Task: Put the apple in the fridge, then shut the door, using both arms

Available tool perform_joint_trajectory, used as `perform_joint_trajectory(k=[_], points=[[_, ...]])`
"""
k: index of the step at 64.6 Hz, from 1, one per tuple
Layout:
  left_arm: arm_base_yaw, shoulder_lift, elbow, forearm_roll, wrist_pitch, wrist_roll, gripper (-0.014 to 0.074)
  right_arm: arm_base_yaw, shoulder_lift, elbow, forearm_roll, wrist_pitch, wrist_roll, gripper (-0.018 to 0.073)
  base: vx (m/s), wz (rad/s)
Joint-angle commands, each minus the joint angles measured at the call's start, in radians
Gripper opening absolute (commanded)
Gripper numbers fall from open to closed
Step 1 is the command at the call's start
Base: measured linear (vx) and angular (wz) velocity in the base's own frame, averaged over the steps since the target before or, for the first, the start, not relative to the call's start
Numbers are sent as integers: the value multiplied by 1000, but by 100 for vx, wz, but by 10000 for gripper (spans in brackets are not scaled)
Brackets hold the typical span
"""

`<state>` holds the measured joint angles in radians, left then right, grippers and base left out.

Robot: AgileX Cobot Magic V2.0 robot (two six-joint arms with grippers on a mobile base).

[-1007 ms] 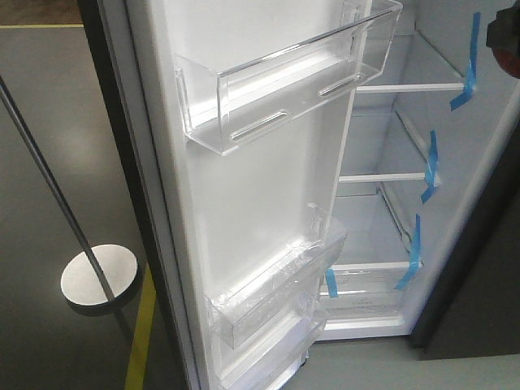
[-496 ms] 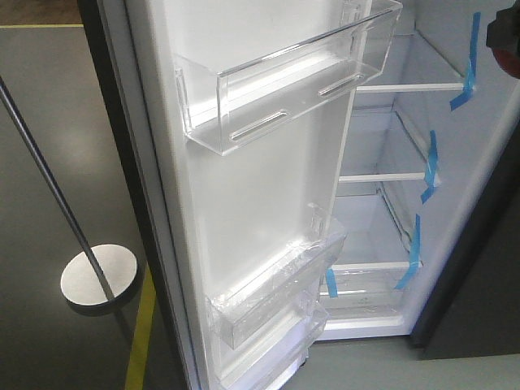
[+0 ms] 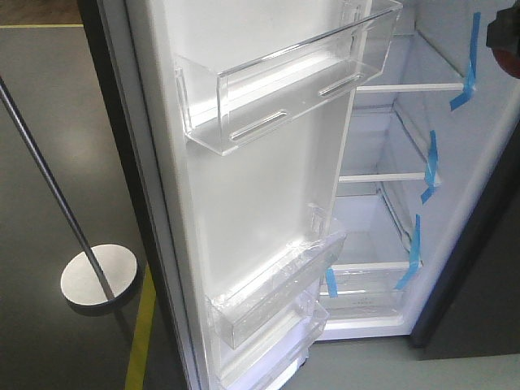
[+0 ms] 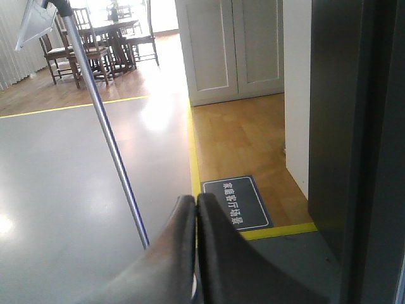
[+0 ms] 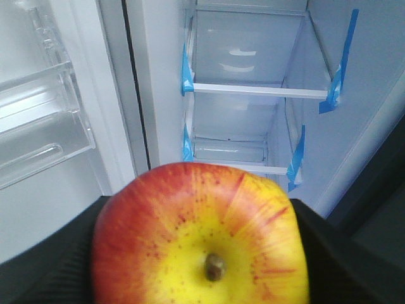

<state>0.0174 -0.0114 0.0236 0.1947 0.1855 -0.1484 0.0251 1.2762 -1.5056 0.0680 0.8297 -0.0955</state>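
Note:
My right gripper is going to let go of the apple in the door's top clear bin (image 3: 335, 49) (image 5: 31, 101), toward the end nearest the fridge shelves.
My right gripper (image 5: 202, 202) is shut on the apple (image 5: 202, 244), which is red with a yellow patch round its stem and fills the lower right wrist view between black fingers (image 5: 50, 272). Beyond it the fridge (image 5: 253, 88) stands open, white inside, its glass shelves marked with blue tape. In the front view the door (image 3: 260, 187) is swung wide, its white inner side carrying clear bins (image 3: 284, 89), with the fridge (image 3: 382, 203) to its right. A dark, reddish shape at the top right edge is the right gripper (image 3: 505, 39). My left gripper (image 4: 195, 199) is shut on nothing, over the floor.
A metal pole (image 3: 49, 179) on a round base (image 3: 99, 276) stands left of the door, beside a yellow floor line (image 3: 140, 341). The left wrist view shows that pole (image 4: 107, 133), a dark floor sign (image 4: 237, 202), a dark grey panel (image 4: 342, 126) close on the right, and white cabinets (image 4: 234, 44).

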Motion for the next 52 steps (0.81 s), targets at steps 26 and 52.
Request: perform_joint_trajectory(k=[26,52], points=[[-7,-15,-17,-9,-69,-4,-6,-4,-27,-30,-2,-86,-7,149,0,0],[-7,-15,-17,-9,-69,-4,-6,-4,-29,-69,583,-332,-451,149,0,0]])
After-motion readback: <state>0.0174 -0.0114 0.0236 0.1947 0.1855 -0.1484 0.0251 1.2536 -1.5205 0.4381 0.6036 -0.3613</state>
